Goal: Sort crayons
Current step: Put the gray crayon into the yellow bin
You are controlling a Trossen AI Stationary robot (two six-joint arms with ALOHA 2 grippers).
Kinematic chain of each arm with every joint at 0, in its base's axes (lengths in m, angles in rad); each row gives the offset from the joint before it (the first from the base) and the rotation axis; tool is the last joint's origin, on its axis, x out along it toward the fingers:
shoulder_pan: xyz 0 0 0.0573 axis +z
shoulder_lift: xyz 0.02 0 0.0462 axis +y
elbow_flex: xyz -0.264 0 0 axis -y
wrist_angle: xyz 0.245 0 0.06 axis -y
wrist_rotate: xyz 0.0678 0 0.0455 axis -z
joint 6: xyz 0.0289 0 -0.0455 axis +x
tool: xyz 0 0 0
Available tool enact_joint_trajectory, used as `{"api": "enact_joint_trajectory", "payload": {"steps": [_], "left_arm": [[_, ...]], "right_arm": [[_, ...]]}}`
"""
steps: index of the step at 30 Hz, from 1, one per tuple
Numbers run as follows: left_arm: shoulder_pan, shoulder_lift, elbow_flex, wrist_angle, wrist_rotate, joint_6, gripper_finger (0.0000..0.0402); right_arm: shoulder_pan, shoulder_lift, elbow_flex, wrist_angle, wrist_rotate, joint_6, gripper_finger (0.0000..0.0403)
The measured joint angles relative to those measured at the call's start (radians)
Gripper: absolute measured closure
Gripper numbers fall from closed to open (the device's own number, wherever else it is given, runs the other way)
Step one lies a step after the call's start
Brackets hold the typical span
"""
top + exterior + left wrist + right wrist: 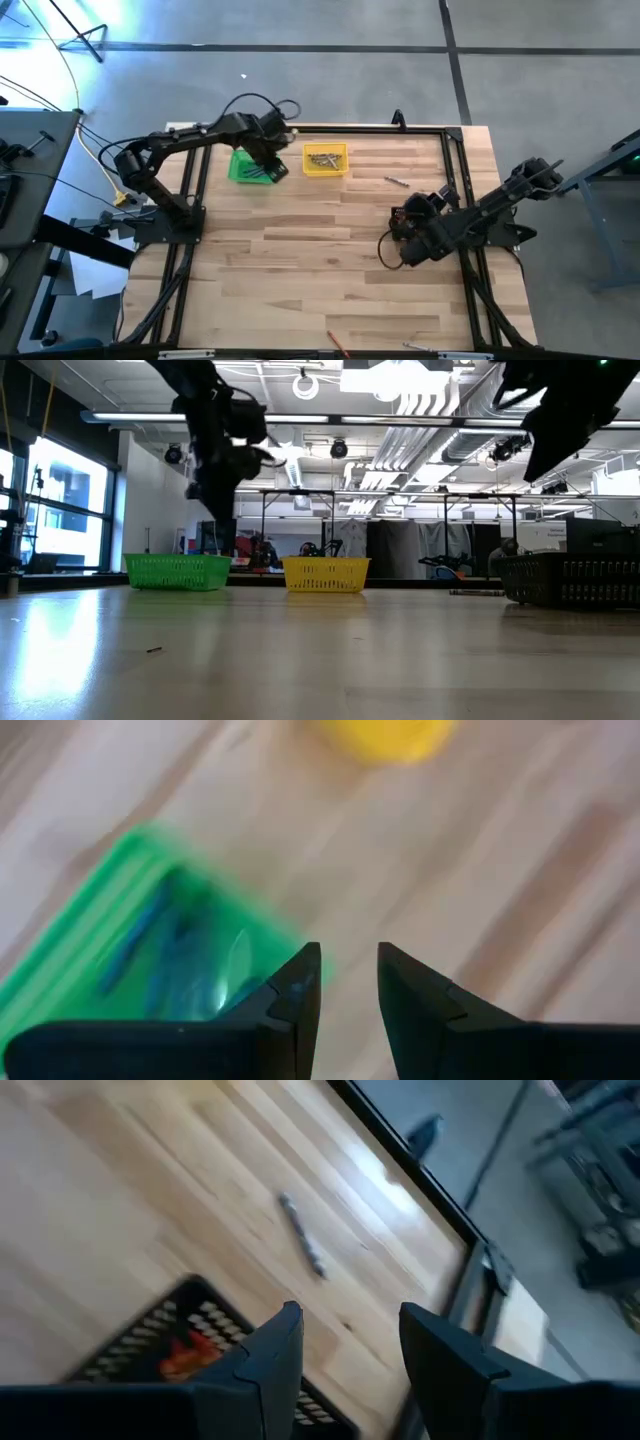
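Note:
The grey crayon beyond the black bin is next for my right gripper, which should go there and close on the crayon's body (400,183) (308,1245), closer to its pointed end.
My left gripper (348,965) hangs open and empty over the near corner of the green bin (130,950), which holds several dark bluish sticks (140,935). The yellow bin (325,160) beside it holds several grey crayons. My right gripper (350,1330) is open and empty above the black bin (170,1345), which holds orange-red crayons (185,1355). One grey crayon (302,1235) lies flat on the table beyond the black bin; it also shows in the high view (397,181). An orange-red crayon (337,343) lies near the table's front edge.
A black metal frame (455,150) runs around the table's edges. The three bins stand in the far half of the table: green (177,571), yellow (326,574) and black (570,580). A small stick (153,650) lies on the near wood.

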Motion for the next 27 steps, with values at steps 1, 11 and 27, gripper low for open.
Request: {"api": "enact_joint_trajectory", "payload": {"steps": [1,11,27], "left_arm": [[-0.028,0.000,0.000,0.032,0.017,0.000,0.0316],[-0.350,0.000,0.000,0.269,0.031,0.027,0.0316],[-0.678,0.000,0.000,0.618,0.011,0.062,0.0316]], "right_arm": [[-0.017,0.000,0.000,-0.011,-0.012,-0.005,0.0242],[-0.107,-0.033,0.000,0.097,-0.075,-0.258,0.0242],[-0.354,-0.252,-0.108,0.328,-0.059,-0.586,0.0242]]}}
